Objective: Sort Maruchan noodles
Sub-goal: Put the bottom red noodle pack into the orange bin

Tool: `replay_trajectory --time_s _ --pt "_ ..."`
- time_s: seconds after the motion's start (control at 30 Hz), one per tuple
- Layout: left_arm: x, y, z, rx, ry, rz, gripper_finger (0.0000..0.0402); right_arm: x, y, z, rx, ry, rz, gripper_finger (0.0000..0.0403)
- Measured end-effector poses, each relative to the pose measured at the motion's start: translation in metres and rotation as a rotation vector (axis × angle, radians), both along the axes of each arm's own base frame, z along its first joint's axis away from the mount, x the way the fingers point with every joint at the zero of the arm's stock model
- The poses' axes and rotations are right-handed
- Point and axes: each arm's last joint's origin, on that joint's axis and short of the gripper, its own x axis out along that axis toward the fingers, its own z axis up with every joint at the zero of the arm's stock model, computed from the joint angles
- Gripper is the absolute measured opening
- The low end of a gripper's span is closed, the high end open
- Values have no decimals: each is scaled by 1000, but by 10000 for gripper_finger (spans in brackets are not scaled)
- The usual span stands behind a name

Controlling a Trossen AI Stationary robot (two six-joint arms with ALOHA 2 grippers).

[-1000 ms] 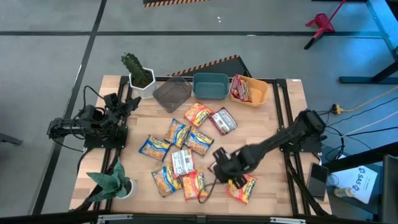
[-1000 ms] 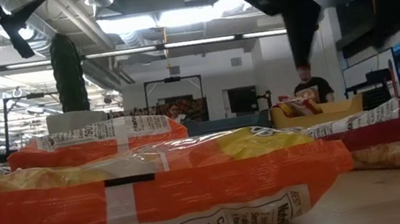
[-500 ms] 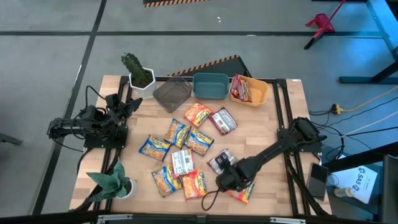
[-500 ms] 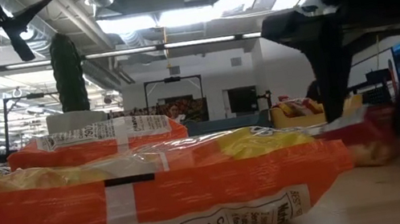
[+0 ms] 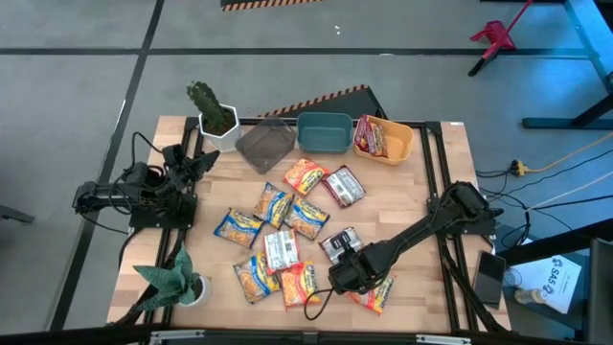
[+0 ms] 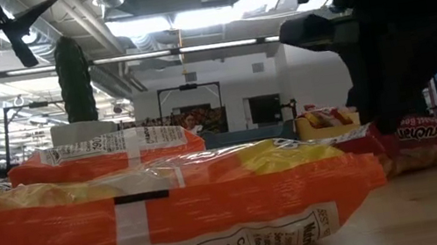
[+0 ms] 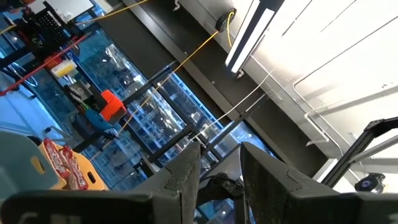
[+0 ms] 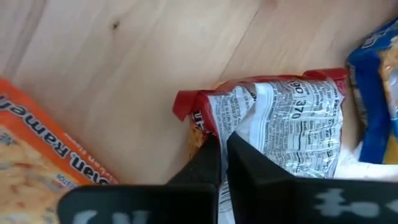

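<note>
Next, my right gripper will pull the red-maroon packet upward, and the packet will flip face up and drop back onto the table (image 5: 327, 241) (image 8: 310, 98) close against the blue-yellow packet beside the white-backed one.
Several Maruchan noodle packets lie on the wooden table (image 5: 412, 206), blue-yellow ones (image 5: 273, 203) in the middle. A red-maroon packet (image 5: 337, 245) lies back side up near the front right, its red front showing in the low view (image 6: 424, 136). My right gripper (image 5: 345, 273) is down at this packet's near end and shut on it (image 8: 221, 155). My left gripper (image 5: 196, 158) waits at the table's left, pointing up into the room, a gap showing between its fingers (image 7: 219, 168). My right gripper pinches the red-maroon packet between its two fingers, at the edge next to the red end seal (image 8: 208, 127). The fingers come from above, pointing down. The wrapper bunches up between them, and the rest of the packet lies on the table.
At the far edge stand a grey bin (image 5: 265, 144), a teal bin (image 5: 324, 132) and a yellow bin (image 5: 383, 139) that holds packets. A cactus pot (image 5: 213, 113) is at the far left, a leafy plant (image 5: 172, 278) at the near left. An orange packet (image 5: 375, 292) lies beside my right gripper.
My right gripper has come down and a little toward the near edge onto the red-maroon packet, and has shut on its edge. The packet, earlier hidden under the gripper, now shows beyond it.
</note>
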Motion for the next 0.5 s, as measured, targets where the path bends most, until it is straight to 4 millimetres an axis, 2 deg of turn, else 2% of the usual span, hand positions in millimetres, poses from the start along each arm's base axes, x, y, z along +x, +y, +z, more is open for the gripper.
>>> replay_trajectory --time_s 0.1,0.23,0.33,0.5 --pt "0 0 0 -2 0 -1 110 3 3 15 75 43 8 1" --pt "0 0 0 -2 -2 -1 110 4 2 54 165 46 -16 0" --pt "0 0 0 -2 -2 -1 110 5 -9 80 201 30 -75 0" --pt "0 0 0 -2 -3 -1 110 0 -38 125 259 -39 -196 0"
